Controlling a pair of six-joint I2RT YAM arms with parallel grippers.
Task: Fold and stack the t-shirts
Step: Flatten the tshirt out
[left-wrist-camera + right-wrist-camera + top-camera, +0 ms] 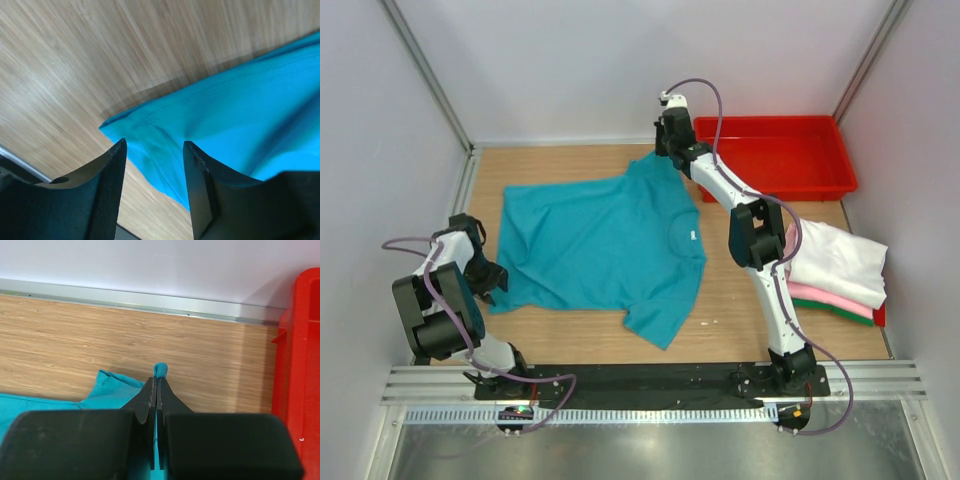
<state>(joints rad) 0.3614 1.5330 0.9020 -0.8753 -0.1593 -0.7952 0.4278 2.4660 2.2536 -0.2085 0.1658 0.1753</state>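
The hem end of the teal t-shirt is slack from creases beside its near corner, so my left gripper will pinch that corner [497,308] and pull it out straight before folding.
The teal t-shirt [600,240] lies spread on the wooden table, its white neck label facing right. My right gripper [665,150] is at the shirt's far corner, shut on a pinch of teal cloth [107,387]; a small nub of cloth pokes out past my gripper [156,379]. My left gripper [492,285] is low at the shirt's near-left corner. Its fingers stand apart, and the corner of the teal t-shirt [240,100] lies on the table below their tips, not yet in my left gripper [154,145]. Folded white [835,260], pink [815,295] and green [855,313] t-shirts are stacked at the right.
A red plastic tray [770,150] stands at the back right, close beside my right gripper, with the tray's wall [300,365] showing at the wrist view's right edge. White walls with metal rails enclose the table on three sides.
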